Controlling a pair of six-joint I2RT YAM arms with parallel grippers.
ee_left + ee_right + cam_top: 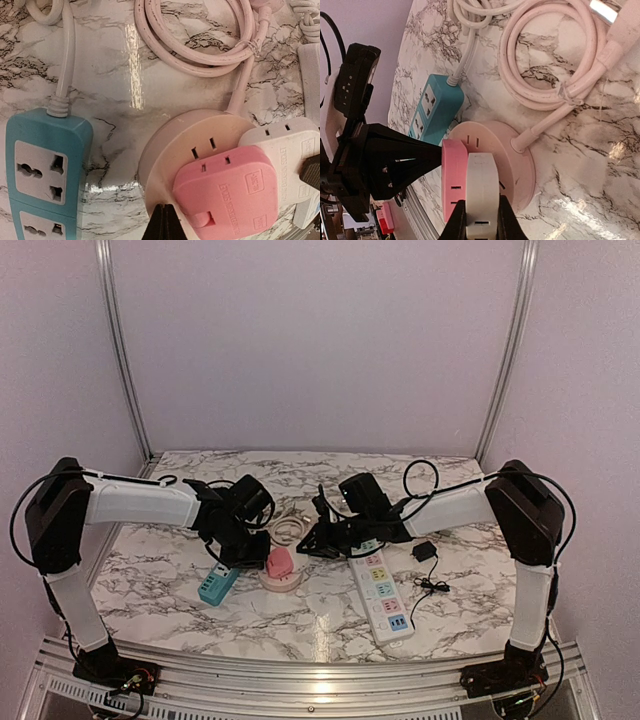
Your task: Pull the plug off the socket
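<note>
The shut fingers of my left gripper press on the socket's rim, so I should lift, open and turn that left gripper to take the pink plug (227, 192) by both sides.
A round pale pink socket (507, 150) lies on the marble table with a pink plug (454, 180) and a white plug (482, 185) side by side on its face. My right gripper (481, 220) is shut on the white plug, one finger on each side. My left gripper (167, 222) is shut, and its tips press on the socket's rim (155, 170) beside the pink plug (227, 192). In the top view both grippers meet over the socket (281, 580); the pink plug (280, 562) shows there and the white one is hidden.
A teal power strip (218, 583) lies left of the socket, close to my left gripper. A white power strip (385, 595) and a black adapter (424, 552) lie to the right. The socket's coiled pink cable (200, 40) lies behind it.
</note>
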